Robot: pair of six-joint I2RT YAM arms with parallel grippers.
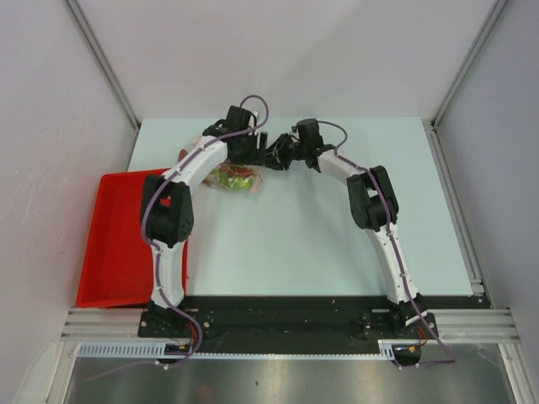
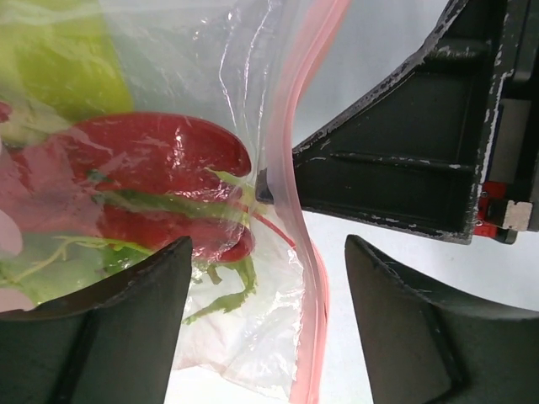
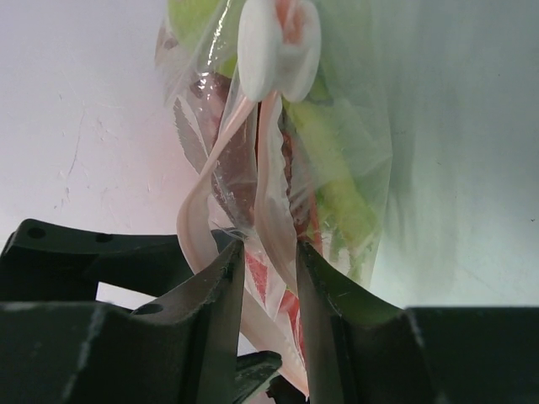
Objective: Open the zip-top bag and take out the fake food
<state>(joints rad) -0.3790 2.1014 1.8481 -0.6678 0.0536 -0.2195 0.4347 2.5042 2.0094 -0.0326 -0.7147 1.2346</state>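
The bag has one pink edge at my right gripper's open fingers while the other bows away from it, so next my left gripper pinches that bowed edge (image 3: pixel 194 227) before spreading the bag's opening.
The zip-top bag (image 1: pixel 236 178) lies at the back left of the table, between the two wrists. In the left wrist view its pink zip strip (image 2: pixel 290 168) runs down between the wide-apart fingers of my open left gripper (image 2: pixel 269 244), which touch nothing. Through the plastic show a red pepper (image 2: pixel 160 151), a yellow-green piece (image 2: pixel 67 59) and green leaves (image 2: pixel 227 290). My right gripper (image 3: pixel 269 246) is open narrowly at the bag's mouth, one pink lip (image 3: pixel 274 194) unpinched between its fingers. The other lip (image 3: pixel 198 210) bows away to the left. A pale round piece (image 3: pixel 278 46) is the slider on the zip strip, and green fake food (image 3: pixel 333 168) sits in the bag.
A red tray (image 1: pixel 118 244) overhangs the table's left edge, beside the left arm. The right gripper's dark finger (image 2: pixel 396 160) reaches in from the upper right of the left wrist view, touching the zip strip. Grey walls close in the table on both sides.
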